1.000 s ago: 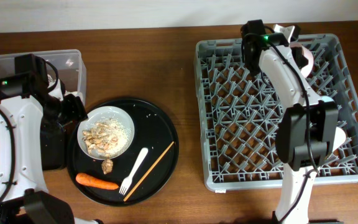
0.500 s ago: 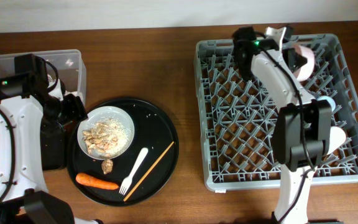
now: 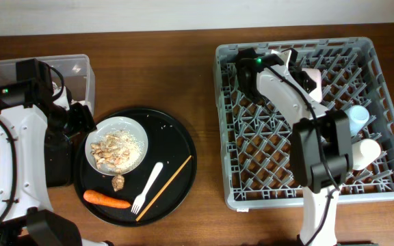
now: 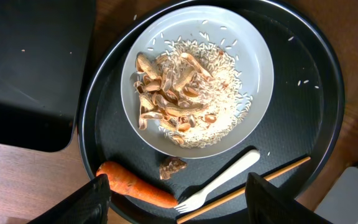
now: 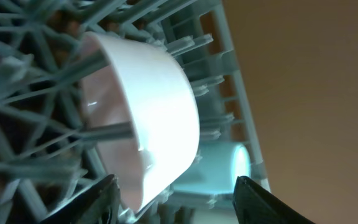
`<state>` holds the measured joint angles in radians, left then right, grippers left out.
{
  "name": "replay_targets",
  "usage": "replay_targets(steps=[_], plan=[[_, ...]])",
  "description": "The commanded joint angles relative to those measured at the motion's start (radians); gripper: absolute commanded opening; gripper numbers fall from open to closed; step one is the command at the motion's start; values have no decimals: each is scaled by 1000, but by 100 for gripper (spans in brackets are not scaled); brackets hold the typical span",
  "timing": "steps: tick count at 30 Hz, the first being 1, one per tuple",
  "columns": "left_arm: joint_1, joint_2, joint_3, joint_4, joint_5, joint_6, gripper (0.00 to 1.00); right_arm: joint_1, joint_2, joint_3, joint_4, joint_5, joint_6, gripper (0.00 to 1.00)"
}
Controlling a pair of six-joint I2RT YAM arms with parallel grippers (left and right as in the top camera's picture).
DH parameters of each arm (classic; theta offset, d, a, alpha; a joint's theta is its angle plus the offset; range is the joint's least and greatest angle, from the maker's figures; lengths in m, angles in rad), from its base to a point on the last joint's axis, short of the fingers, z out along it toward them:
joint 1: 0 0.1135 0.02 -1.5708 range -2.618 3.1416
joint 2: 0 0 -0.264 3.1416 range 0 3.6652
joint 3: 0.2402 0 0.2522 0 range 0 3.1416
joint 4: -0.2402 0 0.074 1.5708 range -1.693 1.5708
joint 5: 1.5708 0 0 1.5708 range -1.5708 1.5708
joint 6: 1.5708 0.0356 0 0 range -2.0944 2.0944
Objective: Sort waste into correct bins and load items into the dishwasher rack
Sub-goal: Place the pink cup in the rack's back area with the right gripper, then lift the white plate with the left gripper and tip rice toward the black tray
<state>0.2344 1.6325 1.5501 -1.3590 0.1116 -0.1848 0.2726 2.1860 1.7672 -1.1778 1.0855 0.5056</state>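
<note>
The robot's left gripper should close on the pale plate's rim (image 3: 146, 139) (image 4: 270, 91), on the rice side facing the grey dishwasher rack.
A pale plate (image 3: 134, 140) (image 4: 253, 68) of white rice and beige chunks (image 4: 179, 99) sits on a round black tray (image 3: 176, 147). An orange carrot (image 3: 107, 199) (image 4: 138, 186), a white fork (image 3: 147, 186) (image 4: 225, 180) and a wooden chopstick (image 3: 164, 188) (image 4: 272, 174) lie beside it. My left gripper (image 3: 84, 117) (image 4: 179, 202) hangs open above them, empty. The grey dishwasher rack (image 3: 382, 102) holds a cream bowl (image 3: 314, 80) (image 5: 148, 118) on its side among the pegs, a light-blue cup (image 3: 358, 116) (image 5: 229, 165) and a white cup (image 3: 368, 152). My right gripper (image 3: 301, 72) (image 5: 176, 202) is open at the bowl's rim.
A clear plastic tub (image 3: 74, 72) stands at the back left. The shallow black rectangular tray (image 3: 57, 160) (image 4: 30, 62) lies left of the round tray, partly under my left arm. The rack's upright pegs (image 5: 36, 74) crowd around the bowl.
My right gripper has opened and let go of the bowl after swinging left along the rack's back. The left arm has not moved.
</note>
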Motion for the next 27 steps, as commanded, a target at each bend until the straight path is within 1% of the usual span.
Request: replay_targets(steps=[1, 4, 5, 6, 7, 8, 9, 10, 13, 15, 17, 18, 19, 21, 22, 25, 27], plan=[[4, -16, 2, 6, -4, -9, 69, -5, -222, -1, -1, -223, 64, 66], [4, -16, 2, 12, -4, -9, 69, -16, -368, -1, -8, -379, 49, 78], [4, -16, 2, 13, -4, -9, 70, -25, -423, -1, -15, -482, 45, 84], [4, -16, 2, 13, -4, -8, 70, -37, -468, -1, -11, -615, -13, 87], [4, -16, 2, 12, -5, -8, 70, -48, -498, -1, -9, -772, -100, 88], [4, -16, 2, 11, -5, -8, 70, -58, -520, -1, -12, -1048, -262, 88], [4, -16, 2, 11, -5, -8, 70, -56, -520, -1, -27, -1220, -384, 90], [4, -16, 2, 10, -5, -8, 70, -48, -516, -1, -58, -1334, -449, 91], [-5, -16, 2, 14, -4, -8, 70, 17, -504, -2, -117, -1363, -449, 93], [-43, -15, -8, 40, -4, -8, 70, 54, -504, -2, -126, -1363, -446, 93], [-111, -13, -49, 92, -3, -9, 70, 61, -504, -2, -156, -1362, -446, 93], [-148, -11, -79, 124, 2, -10, 70, 54, -504, -2, -171, -1349, -446, 93], [-225, -4, -153, 206, 4, -60, 70, 35, -504, -2, -198, -1298, -446, 93], [-285, 11, -209, 283, 3, -109, 70, 11, -504, -2, -234, -1248, -447, 95], [-331, 36, -240, 347, 3, -131, 70, -8, -504, -2, -256, -1209, -447, 96], [-402, 134, -247, 436, 3, -183, 69, -53, -504, -2, -282, -1196, -447, 97], [-416, 188, -247, 470, -5, -195, 69, -66, -504, -2, -285, -1196, -447, 97]])
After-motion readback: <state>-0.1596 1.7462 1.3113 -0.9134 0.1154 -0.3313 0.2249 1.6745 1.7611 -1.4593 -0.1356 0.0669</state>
